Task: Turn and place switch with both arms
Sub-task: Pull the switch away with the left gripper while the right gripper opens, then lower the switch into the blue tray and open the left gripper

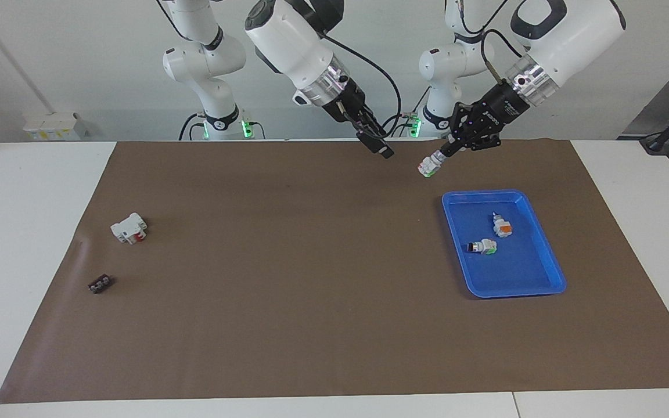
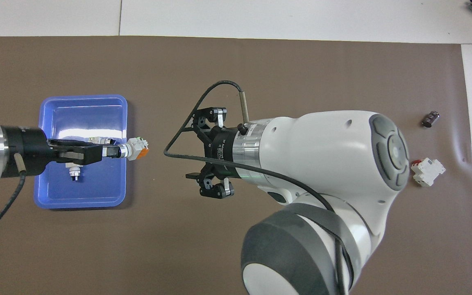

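Next, I release the switch with my left gripper on the blue tray's bare bottom beside the rim (image 2: 112,177) facing my right gripper.
The switch (image 1: 429,165), white with an orange-red block at its free end, hangs in the air over the brown mat beside the blue tray (image 1: 543,287). My left gripper (image 1: 448,152) is shut on its knob end. From overhead, the switch (image 2: 137,146) sticks out of the left gripper (image 2: 111,151) past the rim of the tray (image 2: 81,98). My right gripper (image 1: 385,152) stands apart from the switch, over the mat. In the overhead view the right gripper (image 2: 203,152) is open and holds nothing.
Two similar switches lie in the tray, one with an orange block (image 1: 503,227) and one with a green block (image 1: 484,247). Toward the right arm's end of the mat lie a white-and-red breaker (image 1: 129,227) and a small black part (image 1: 100,284).
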`<state>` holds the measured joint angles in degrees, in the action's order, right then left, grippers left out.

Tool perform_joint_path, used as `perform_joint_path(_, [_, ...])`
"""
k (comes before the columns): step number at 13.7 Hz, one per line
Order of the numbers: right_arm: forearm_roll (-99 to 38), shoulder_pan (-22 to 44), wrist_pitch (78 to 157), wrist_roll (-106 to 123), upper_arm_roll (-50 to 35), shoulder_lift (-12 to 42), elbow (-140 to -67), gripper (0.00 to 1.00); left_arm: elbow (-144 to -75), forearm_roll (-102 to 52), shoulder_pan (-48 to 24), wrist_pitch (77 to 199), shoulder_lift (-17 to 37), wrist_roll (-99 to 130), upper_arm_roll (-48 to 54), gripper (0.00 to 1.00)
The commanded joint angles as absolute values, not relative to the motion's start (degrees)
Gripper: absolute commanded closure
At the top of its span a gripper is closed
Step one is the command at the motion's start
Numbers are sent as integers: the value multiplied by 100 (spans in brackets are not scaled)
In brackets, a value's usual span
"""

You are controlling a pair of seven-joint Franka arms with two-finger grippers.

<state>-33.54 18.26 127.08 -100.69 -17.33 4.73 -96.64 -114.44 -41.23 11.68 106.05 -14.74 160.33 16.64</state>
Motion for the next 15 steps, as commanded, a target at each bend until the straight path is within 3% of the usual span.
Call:
perform_joint_path(1, [-2990,1714,12455,-9495,-1749,291,-9817,0,-11496,-3544,1002,10889,-1635,17297,1854,100])
perform_joint_path(6, [-1639,1074,11857,-7519,-1740,35,-9817,0,-11724,-2199,668,11259,-1696,16598,1951,100])
perform_joint_path(9, [-854,678,11672,-6218,-1740,9,-9809,0,-12171,-1979,852,11609,-1889,15202,1934,100])
perform_joint_path(15, [-835,-298,11102,-2871,-1723,-9,-9800,0,-13007,-1863,1475,12173,-1925,11275,1934,100])
